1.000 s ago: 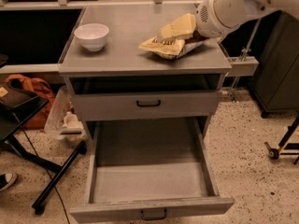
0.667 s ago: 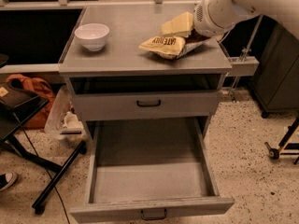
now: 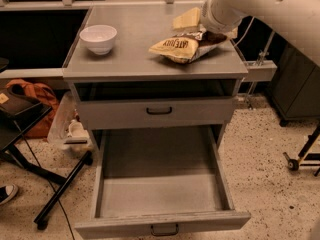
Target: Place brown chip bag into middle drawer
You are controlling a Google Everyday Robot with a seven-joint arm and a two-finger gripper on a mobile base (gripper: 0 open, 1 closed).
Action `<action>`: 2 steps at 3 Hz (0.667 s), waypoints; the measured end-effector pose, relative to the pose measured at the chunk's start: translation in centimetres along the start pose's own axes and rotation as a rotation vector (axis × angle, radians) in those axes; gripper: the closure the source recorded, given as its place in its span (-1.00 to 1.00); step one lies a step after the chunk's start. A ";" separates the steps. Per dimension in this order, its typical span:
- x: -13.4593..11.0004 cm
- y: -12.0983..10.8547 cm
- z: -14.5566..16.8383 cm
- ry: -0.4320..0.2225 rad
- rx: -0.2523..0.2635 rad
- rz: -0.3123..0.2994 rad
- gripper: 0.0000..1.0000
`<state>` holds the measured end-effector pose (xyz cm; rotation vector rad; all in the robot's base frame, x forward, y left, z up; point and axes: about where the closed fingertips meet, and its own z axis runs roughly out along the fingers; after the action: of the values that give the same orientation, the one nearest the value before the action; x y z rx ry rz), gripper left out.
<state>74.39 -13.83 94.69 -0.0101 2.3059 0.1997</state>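
Next, I move my gripper away from the dark end over to the brown chip bag's middle [image 3: 191,44], and close it on the bag there.
The brown chip bag [image 3: 181,48], tan-yellow with dark lettering, lies on the cabinet top [image 3: 130,59], right of centre. My gripper [image 3: 214,33] comes in from the upper right on a thick white arm [image 3: 260,6] and sits over the bag's dark right end, mostly hidden by the wrist. The middle drawer [image 3: 160,196] is pulled wide open at the bottom of the view, and its flat grey tray holds nothing.
A white bowl [image 3: 98,38] stands on the cabinet top at the left. A yellow finger of my gripper shows behind the bag. A closed drawer front with a black handle [image 3: 159,111] is above the open drawer. A black stand [image 3: 60,194] and bags are on the floor at the left.
The arm has shifted a little left and down, so the gripper is now over the bag's right end. The bag, bowl and drawer have not moved.
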 end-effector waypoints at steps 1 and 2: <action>-0.7 -0.5 2.3 -0.004 0.063 0.071 -1.00; -1.7 0.0 5.1 0.008 0.092 0.099 -1.00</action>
<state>79.31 -13.22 92.52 0.1506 2.3233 0.1438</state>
